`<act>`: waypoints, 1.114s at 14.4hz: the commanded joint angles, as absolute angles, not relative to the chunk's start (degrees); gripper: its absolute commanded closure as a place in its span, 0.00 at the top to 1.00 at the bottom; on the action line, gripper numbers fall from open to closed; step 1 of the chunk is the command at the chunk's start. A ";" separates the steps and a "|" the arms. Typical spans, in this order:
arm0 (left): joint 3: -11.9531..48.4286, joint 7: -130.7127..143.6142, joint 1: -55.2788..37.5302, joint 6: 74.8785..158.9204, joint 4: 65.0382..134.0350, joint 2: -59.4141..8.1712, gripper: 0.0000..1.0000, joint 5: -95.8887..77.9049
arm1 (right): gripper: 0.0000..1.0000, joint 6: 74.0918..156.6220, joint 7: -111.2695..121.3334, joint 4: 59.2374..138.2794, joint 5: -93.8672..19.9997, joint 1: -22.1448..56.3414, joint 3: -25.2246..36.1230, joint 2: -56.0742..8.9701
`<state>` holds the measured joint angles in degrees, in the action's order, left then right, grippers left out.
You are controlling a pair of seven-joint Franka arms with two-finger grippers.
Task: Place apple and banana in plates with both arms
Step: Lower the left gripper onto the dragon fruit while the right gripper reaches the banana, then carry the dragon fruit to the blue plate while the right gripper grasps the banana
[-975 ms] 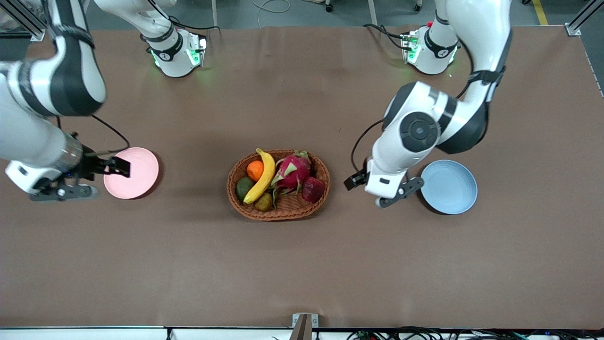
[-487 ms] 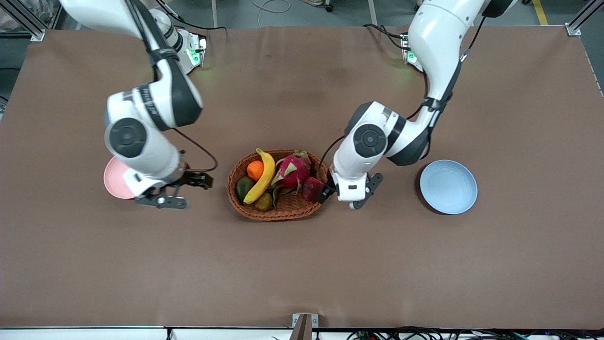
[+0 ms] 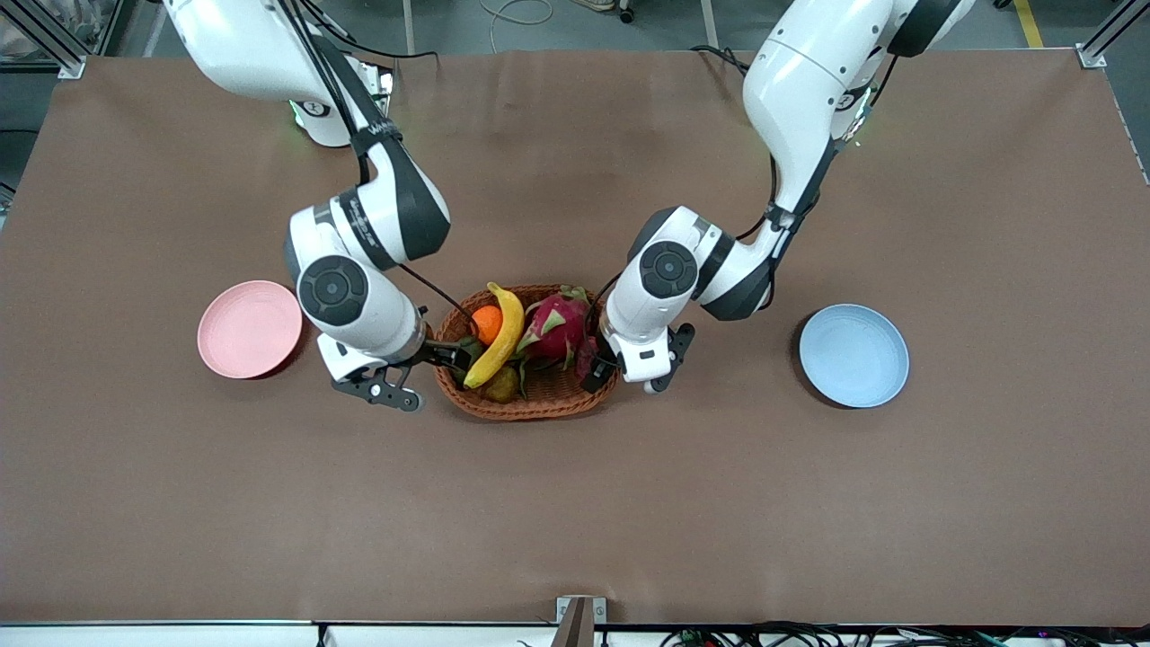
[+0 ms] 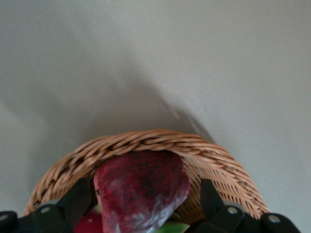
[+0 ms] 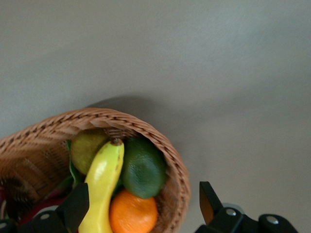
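My right gripper should grip the banana's middle (image 3: 503, 345) (image 5: 99, 204), next to the orange in the wicker basket.
The dark red apple (image 4: 141, 189) lies in the wicker basket (image 3: 530, 409) at the end toward the left arm; only a sliver of it (image 3: 588, 353) shows in the front view. My left gripper (image 3: 595, 370) is low over it, open, with its fingers (image 4: 77, 201) on either side. The yellow banana (image 3: 499, 337) lies in the basket beside the orange (image 3: 485, 323). My right gripper (image 3: 452, 353) is open over the basket's end toward the right arm, spanning the banana (image 5: 102, 184), the orange and the rim. The pink plate (image 3: 250, 328) and blue plate (image 3: 853, 355) hold nothing.
The basket also holds a magenta dragon fruit (image 3: 557, 325), a dark green fruit (image 5: 143, 167) and a yellow-green fruit (image 5: 90, 145). The pink plate lies toward the right arm's end, the blue plate toward the left arm's end. Brown table all round.
Both arms have swung in from beside their plates to the basket. The right gripper now hangs over the banana end, the left gripper over the apple.
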<state>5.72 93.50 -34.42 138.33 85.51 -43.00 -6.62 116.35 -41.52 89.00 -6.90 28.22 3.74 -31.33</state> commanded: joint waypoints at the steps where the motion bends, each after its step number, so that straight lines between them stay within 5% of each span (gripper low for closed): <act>1: 5.27 93.96 -35.07 140.44 84.11 -44.82 1.00 -7.56 | 1.00 117.59 -45.79 87.45 -8.09 31.19 4.31 -33.83; 5: 5.19 94.39 -35.86 140.80 84.20 -45.35 0.90 -7.47 | 0.95 119.87 -52.72 87.45 -8.26 32.52 4.31 -36.29; 8: 5.19 94.31 -35.77 140.80 84.20 -45.18 0.57 -7.56 | 0.83 120.41 -56.06 87.45 -8.35 33.84 4.22 -37.09; 11: 5.19 94.22 -35.16 139.58 84.02 -43.43 0.09 -7.30 | 0.80 120.41 -58.09 87.45 -8.35 34.71 4.22 -37.61; 12: 4.92 94.13 -35.07 138.09 83.94 -42.55 0.01 -7.21 | 0.79 120.41 -58.27 87.45 -8.35 34.80 4.22 -37.97; 16: 3.78 92.91 -33.06 128.43 84.02 -35.62 0.00 -6.59 | 0.77 120.41 -58.36 87.45 -11.85 34.72 4.31 -38.85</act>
<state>4.46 93.74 -34.55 133.66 82.79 -40.93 -6.62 120.57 -57.67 88.28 -9.42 34.37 3.77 -38.17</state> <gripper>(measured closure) 0.159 0.229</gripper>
